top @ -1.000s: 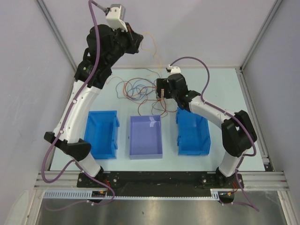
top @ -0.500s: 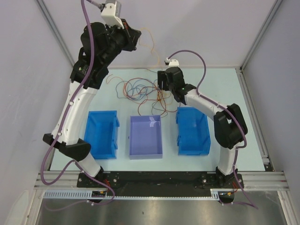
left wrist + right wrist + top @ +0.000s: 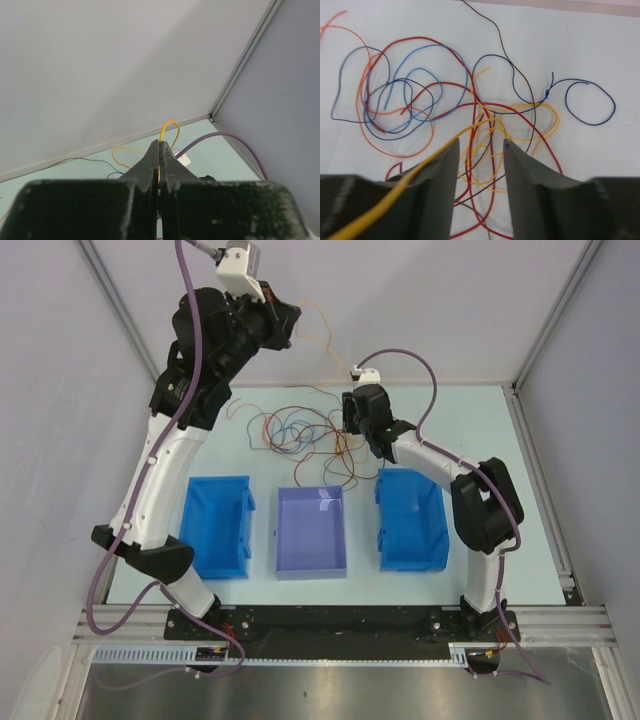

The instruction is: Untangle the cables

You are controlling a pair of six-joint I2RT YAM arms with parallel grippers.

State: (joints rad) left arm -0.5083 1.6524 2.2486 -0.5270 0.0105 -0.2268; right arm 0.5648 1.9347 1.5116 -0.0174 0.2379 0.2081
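The yellow cable's lower loops lie among the red strands of cable and my left gripper is already high, so my right gripper will take these yellow loops (image 3: pixel 485 146) and lift them clear.
The cables (image 3: pixel 300 430) lie in a tangle of red, blue, dark navy, orange and yellow loops at the back middle of the table. My left gripper (image 3: pixel 292 324) is raised high above the table, shut on a yellow cable (image 3: pixel 170 126) that loops out past its tips (image 3: pixel 159 145) and hangs down toward the tangle. My right gripper (image 3: pixel 350 426) hovers low over the right side of the tangle (image 3: pixel 420 100), jaws partly apart. Yellow, red and brown strands (image 3: pixel 482 165) lie on the table below the gap (image 3: pixel 480 145). A yellow strand runs across its left finger (image 3: pixel 437 170).
Three bins stand in a row near the arms: a blue one at the left (image 3: pixel 215 482), a lighter purple-blue one in the middle (image 3: pixel 310 492) and a blue one at the right (image 3: pixel 410 540). Grey walls and metal frame posts (image 3: pixel 545 330) enclose the table.
The right gripper's jaws have narrowed from wide open. The right arm has reached farther back over the tangle. The left arm rose slightly with the yellow cable, then held still.
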